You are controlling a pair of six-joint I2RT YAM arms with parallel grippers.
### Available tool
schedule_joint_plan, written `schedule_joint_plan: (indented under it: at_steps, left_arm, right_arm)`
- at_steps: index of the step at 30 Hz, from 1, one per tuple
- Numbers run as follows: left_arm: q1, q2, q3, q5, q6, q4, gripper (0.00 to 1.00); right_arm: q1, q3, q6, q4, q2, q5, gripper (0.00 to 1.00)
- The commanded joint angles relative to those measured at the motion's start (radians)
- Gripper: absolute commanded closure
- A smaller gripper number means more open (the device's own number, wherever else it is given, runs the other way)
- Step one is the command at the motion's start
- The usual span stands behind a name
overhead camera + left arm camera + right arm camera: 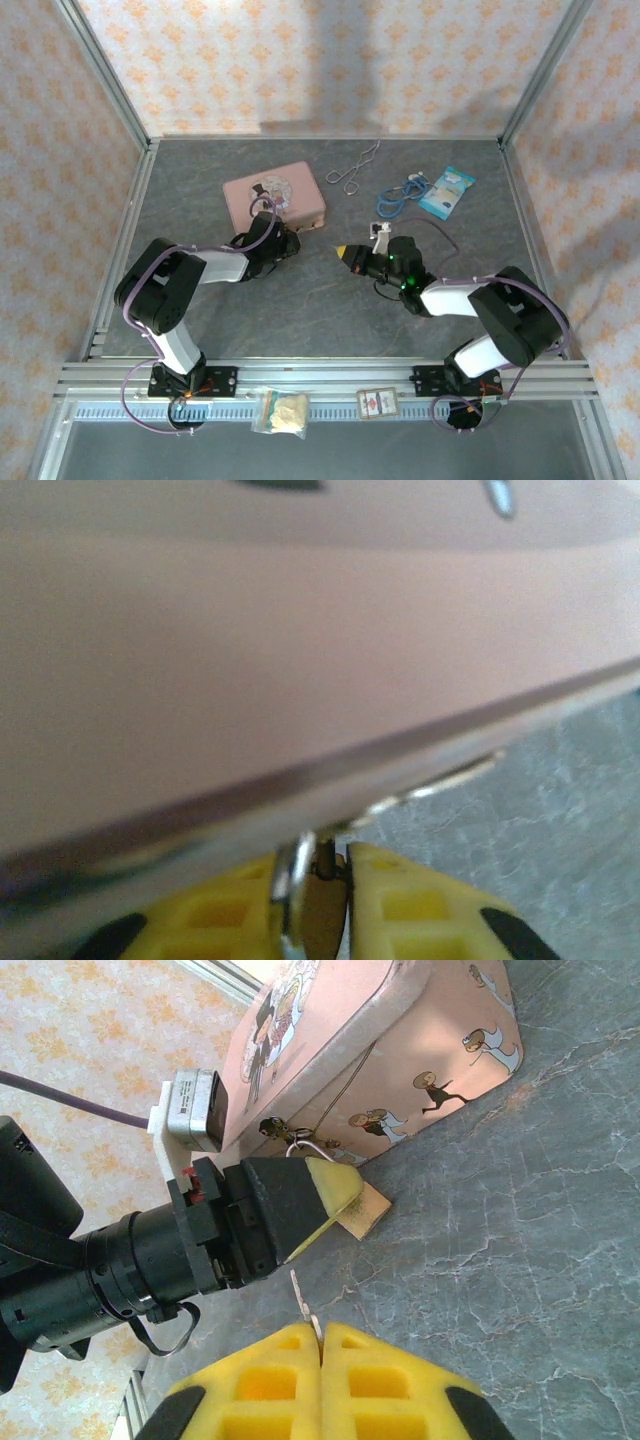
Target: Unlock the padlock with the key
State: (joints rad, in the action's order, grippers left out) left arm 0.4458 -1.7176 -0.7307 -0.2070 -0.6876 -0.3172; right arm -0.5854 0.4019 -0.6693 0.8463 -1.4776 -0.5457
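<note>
The padlock's brass body tilts down away from the key's blade, so my left gripper needs to swing up level and grip the padlock again facing the key (302, 1298).
The pink tin (275, 195) lies at the back left of the table. At the middle of its front side hangs the small brass padlock (365, 1210), its thin silver shackle (290, 875) hooked at the tin's edge. My left gripper (340, 1188) is shut on the padlock, whose brass body (325, 910) sits between the yellow fingers. My right gripper (322, 1332) is shut on the key (298, 1295). The key's thin blade points up toward the padlock, a short gap away. In the top view the two grippers, left (293, 240) and right (343, 252), face each other.
A silver wire loop (352, 172), a blue cord (400, 195) and a blue-white packet (447, 190) lie at the back right. A plastic bag (281, 411) and a card (378, 403) rest on the front rail. Metal frame posts and patterned walls enclose the table.
</note>
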Motion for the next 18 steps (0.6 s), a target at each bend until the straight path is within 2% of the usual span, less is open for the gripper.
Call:
schedule_joint_plan:
  at_steps: [1, 5, 10, 18]
  left_arm:
    - [0.021, -0.043, -0.027, 0.088, 0.014, 0.104, 0.73]
    - [0.058, -0.079, -0.056, 0.141, -0.026, 0.082, 0.61]
    - [0.073, -0.111, -0.059, 0.187, -0.079, 0.029, 0.6]
    - [0.072, -0.115, -0.063, 0.165, -0.096, 0.007, 0.91]
  right_arm:
    - [0.004, 0.029, 0.0, 0.027, -0.003, -0.011, 1.0]
    - [0.004, 0.027, 0.004, 0.017, 0.013, -0.004, 1.0]
    - [0.004, 0.022, 0.009, 0.01, 0.026, 0.004, 1.0]
    - [0.004, 0.004, 0.012, 0.002, 0.037, 0.018, 1.0]
